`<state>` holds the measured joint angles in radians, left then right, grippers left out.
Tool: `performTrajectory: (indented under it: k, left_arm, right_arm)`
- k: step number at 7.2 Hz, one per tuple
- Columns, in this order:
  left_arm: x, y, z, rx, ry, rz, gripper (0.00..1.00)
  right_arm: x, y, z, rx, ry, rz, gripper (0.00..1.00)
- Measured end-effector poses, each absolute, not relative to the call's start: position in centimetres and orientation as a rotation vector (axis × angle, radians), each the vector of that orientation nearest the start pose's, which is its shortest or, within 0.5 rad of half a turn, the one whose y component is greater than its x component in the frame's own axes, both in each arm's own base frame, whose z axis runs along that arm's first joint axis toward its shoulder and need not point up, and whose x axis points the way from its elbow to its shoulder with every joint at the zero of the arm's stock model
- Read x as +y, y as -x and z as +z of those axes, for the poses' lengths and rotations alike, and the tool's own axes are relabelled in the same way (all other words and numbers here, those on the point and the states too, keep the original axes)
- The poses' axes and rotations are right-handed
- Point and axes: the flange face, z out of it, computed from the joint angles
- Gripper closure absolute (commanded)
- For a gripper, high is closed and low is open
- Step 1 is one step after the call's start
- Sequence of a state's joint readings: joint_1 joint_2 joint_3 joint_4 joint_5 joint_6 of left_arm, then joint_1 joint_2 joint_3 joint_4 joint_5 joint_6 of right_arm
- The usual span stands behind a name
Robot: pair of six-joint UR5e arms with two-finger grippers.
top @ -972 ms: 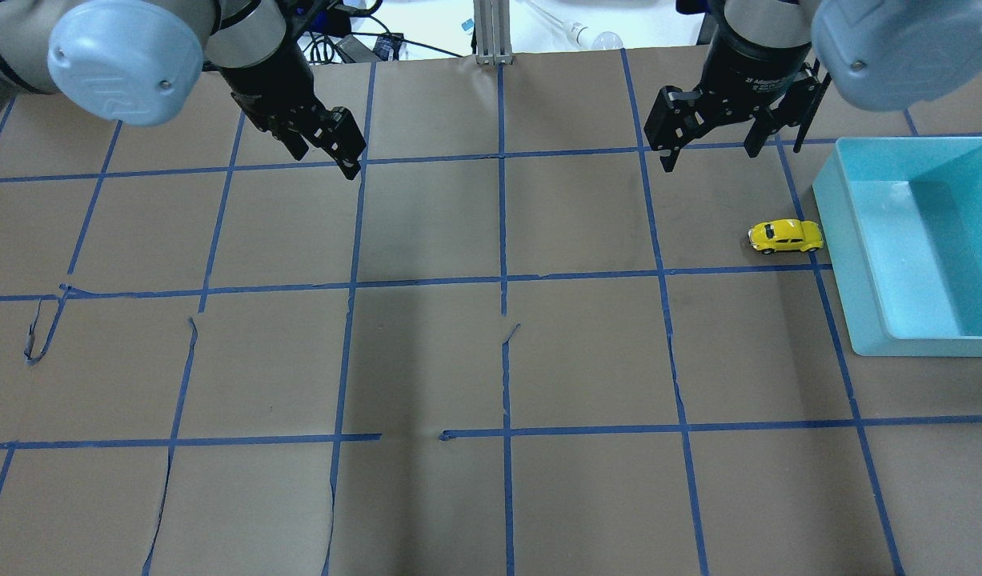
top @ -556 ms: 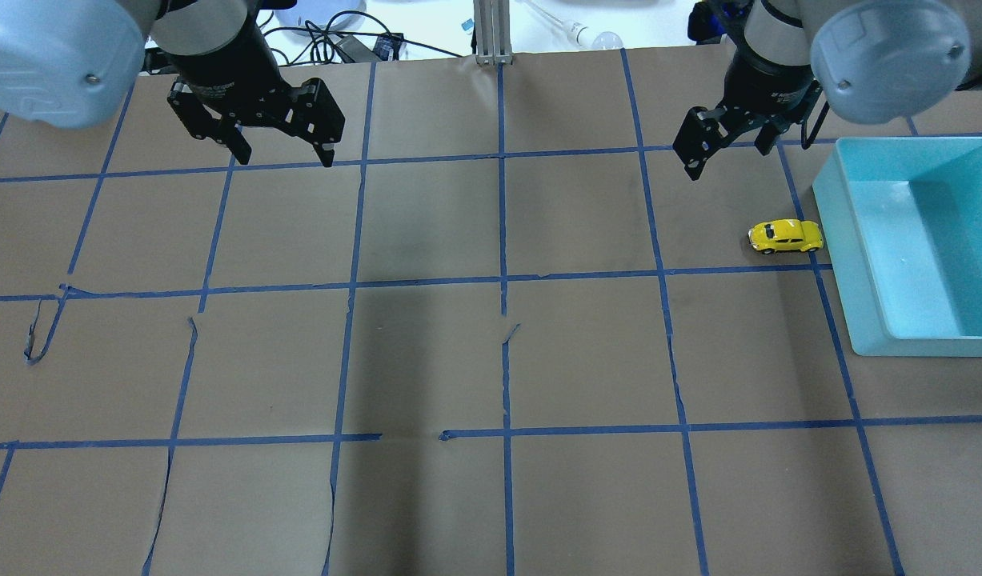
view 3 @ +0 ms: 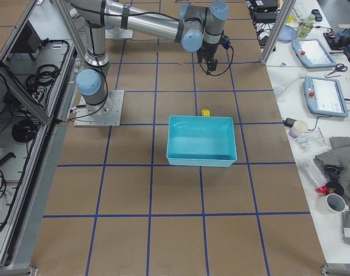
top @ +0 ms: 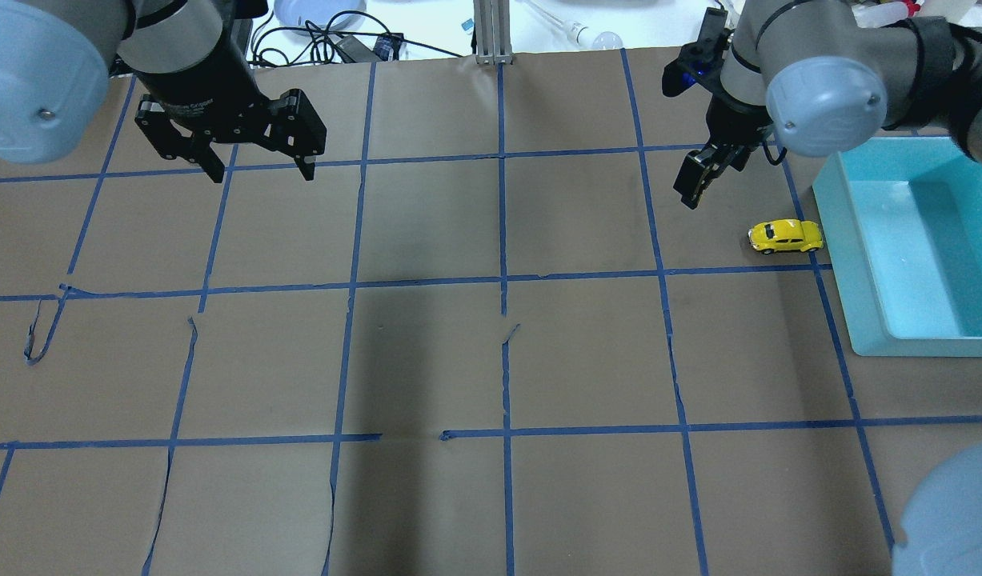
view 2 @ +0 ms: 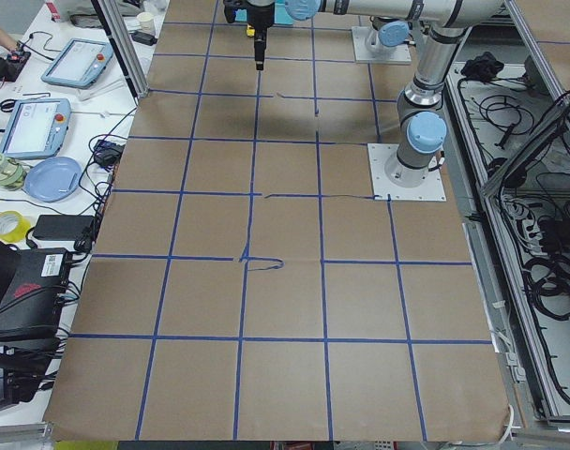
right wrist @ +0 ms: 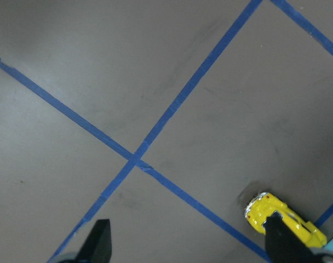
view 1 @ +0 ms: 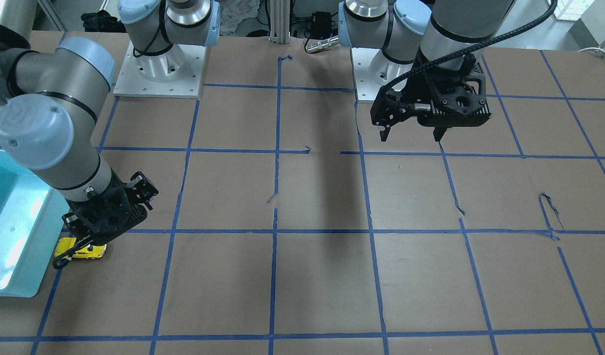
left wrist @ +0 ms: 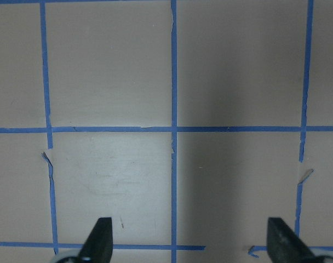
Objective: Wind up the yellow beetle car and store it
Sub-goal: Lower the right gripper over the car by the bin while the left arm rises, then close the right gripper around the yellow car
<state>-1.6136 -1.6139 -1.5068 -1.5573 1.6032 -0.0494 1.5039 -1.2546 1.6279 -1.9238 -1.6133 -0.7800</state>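
The robot's right gripper will next go to the yellow beetle car's middle (view 1: 82, 251) (right wrist: 290, 220) beside the teal bin and close across the car's two long sides.
The yellow beetle car (top: 785, 236) stands on the brown paper, just left of the teal bin (top: 859, 272). It also shows in the front view (view 1: 80, 250) and low right in the right wrist view (right wrist: 284, 219). My right gripper (top: 689, 188) hangs above the table, up and left of the car, seen edge-on. The right wrist view shows it open and empty (right wrist: 188, 246). My left gripper (top: 262, 172) is open and empty above the far left of the table, far from the car. It also shows in the left wrist view (left wrist: 191, 246).
The teal bin (view 1: 1, 291) sits at the table's right side and looks empty. Blue tape lines grid the brown paper, torn in places. Cables, tablets and cups lie on the benches beyond the table edges.
My right gripper has turned from broadside to edge-on and moved down a little toward the car. My left gripper has turned broadside and shifted left. The car has not moved.
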Motion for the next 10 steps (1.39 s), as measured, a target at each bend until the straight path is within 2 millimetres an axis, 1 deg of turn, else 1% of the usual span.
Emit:
performTrajectory:
  k: [1,2,3,4,5,6,7,8,9,10]
  left_arm:
    - [-50.6,15.0,50.1,3.115,0.016,-0.066,0.00]
    - [-50.7,14.8,50.4,3.119,0.023,-0.081,0.00]
    - [-50.8,14.5,50.6,3.118,0.023,-0.092,0.00]
    - [-50.7,14.4,50.6,3.113,0.008,-0.098,0.00]
    - [-50.7,14.4,50.9,3.112,-0.014,-0.107,0.00]
    - [-50.7,14.4,51.0,3.113,-0.027,-0.114,0.00]
    - [-50.7,14.5,51.1,3.115,-0.033,-0.118,0.00]
    - [-50.7,14.5,51.2,3.117,-0.036,-0.119,0.00]
    - [-50.7,14.5,51.2,3.118,-0.037,-0.123,0.00]
    - [-50.7,14.5,51.3,3.119,-0.037,-0.130,0.00]
  right_arm:
    - [-59.8,-7.4,30.2,2.978,1.156,0.052,0.00]
    - [-59.4,-5.1,28.3,2.973,1.200,0.050,0.00]
    - [-59.1,-2.4,26.7,2.906,1.335,0.033,0.00]
    - [-58.9,0.3,25.3,2.795,1.514,0.017,0.00]
    - [-58.8,2.6,24.4,2.695,1.680,0.019,0.00]
    - [-59.0,4.0,23.6,2.597,1.848,0.027,0.00]
    - [-59.4,4.6,22.6,2.485,2.009,0.032,0.00]
    - [-59.6,4.9,22.0,2.397,2.115,0.035,0.01]
    - [-59.7,5.0,21.6,2.356,2.161,0.030,0.04]
    - [-59.9,5.1,21.1,2.338,2.181,0.024,0.05]
